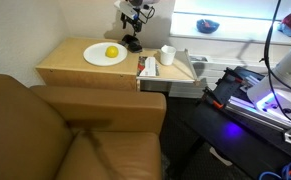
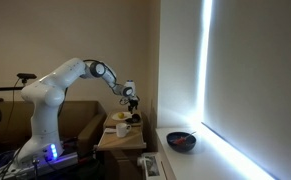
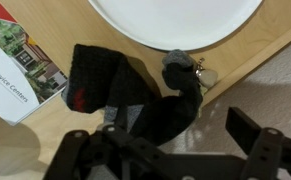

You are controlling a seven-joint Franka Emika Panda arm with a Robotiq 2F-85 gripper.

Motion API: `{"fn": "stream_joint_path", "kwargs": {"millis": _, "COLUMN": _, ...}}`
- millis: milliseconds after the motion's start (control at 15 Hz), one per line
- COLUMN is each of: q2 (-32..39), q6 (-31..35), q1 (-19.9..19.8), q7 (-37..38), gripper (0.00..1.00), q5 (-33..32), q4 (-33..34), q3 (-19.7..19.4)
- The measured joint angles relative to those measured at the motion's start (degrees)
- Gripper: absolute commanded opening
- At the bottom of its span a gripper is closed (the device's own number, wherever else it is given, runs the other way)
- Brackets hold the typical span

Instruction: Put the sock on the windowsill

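Observation:
The sock's black part (image 1: 132, 39) (image 3: 171, 116) just behind its grey tip, near the table's edge, is next for my gripper to go to and close on.
A black sock (image 3: 115, 85) with red and grey patches lies crumpled on the wooden table (image 3: 45, 130), next to the rim of a white plate (image 3: 175, 20). One end of the sock reaches over the table's edge. In an exterior view the sock (image 1: 133, 44) sits to the right of the plate, under my gripper (image 1: 133, 22). My gripper (image 3: 165, 135) is open just above the sock, with its fingers wide apart on either side. It also shows in an exterior view (image 2: 132, 95). The windowsill (image 1: 235, 28) runs along the bright window (image 2: 185, 150).
The plate (image 1: 105, 55) holds a lemon (image 1: 112, 52). A white cup (image 1: 168, 55) and a booklet (image 1: 147, 67) stand on the table; the booklet also shows in the wrist view (image 3: 15, 60). A dark bowl (image 1: 207, 25) sits on the windowsill (image 2: 181, 141). A brown sofa (image 1: 75, 130) stands beside the table.

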Motion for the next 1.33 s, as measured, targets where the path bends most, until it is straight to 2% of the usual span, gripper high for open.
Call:
{"fn": "stream_joint_path", "kwargs": {"millis": 467, "q2": 6.7, "q6": 0.44, "q1": -0.06, "q7": 4.25, "gripper": 1.0, "q5": -0.07, "q4": 8.44, "q3": 0.02}}
{"fn": "stream_joint_path", "kwargs": {"millis": 800, "q2": 9.02, "q6": -0.95, "q1": -0.05, "q7": 7.21, "gripper": 1.0, "q5": -0.99, "q4": 11.84, "q3": -0.15}}
{"fn": "stream_joint_path", "kwargs": {"millis": 1333, "q2": 9.7, "q6": -13.97, "q1": -0.12, "q7": 11.89, "gripper": 1.0, "q5": -3.02, "q4": 16.93, "q3": -0.5}}
